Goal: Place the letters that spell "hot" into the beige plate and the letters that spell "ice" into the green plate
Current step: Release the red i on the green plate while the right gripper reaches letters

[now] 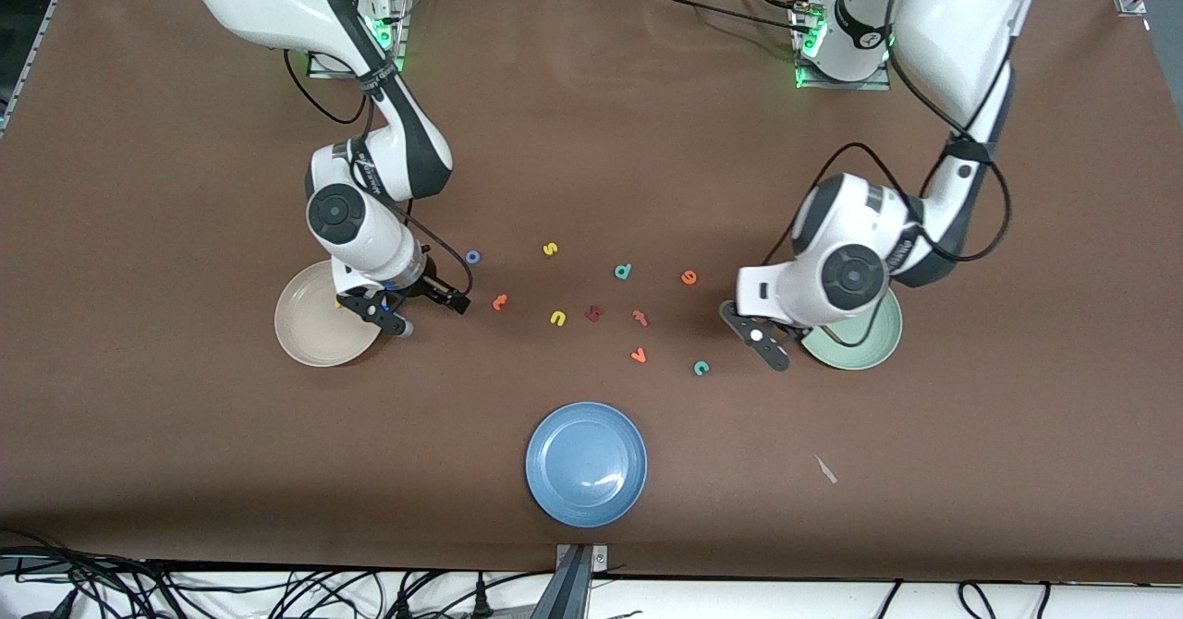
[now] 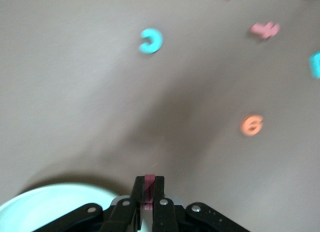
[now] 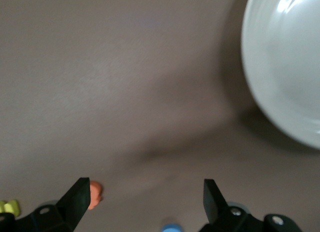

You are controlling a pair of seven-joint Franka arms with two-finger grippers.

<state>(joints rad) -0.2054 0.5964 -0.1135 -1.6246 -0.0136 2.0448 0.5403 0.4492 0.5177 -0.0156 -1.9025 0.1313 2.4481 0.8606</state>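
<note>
My left gripper has the dark red i to place, now hanging beside the green plate's rim. It will let go of the letter near the middle of the green plate (image 1: 838,310).
My left gripper (image 2: 149,186) is shut on the dark red i (image 2: 149,180). It hangs over the table beside the rim of the green plate (image 1: 869,346), on the side toward the table's middle. The teal c (image 1: 701,368) and the orange e (image 1: 689,277) lie on the table. My right gripper (image 1: 430,314) stands open and empty just off the beige plate (image 1: 310,337). The orange t (image 1: 500,302) and the blue o (image 1: 473,257) lie close by it. A small yellow piece (image 1: 338,304), likely the h, shows on the beige plate, half hidden under the right hand.
A blue plate (image 1: 586,464) sits near the front edge. In the middle lie a yellow s (image 1: 550,249), a yellow u (image 1: 557,319), a teal d (image 1: 624,272), a chunky dark red letter (image 1: 595,313), one more orange letter and a pink one.
</note>
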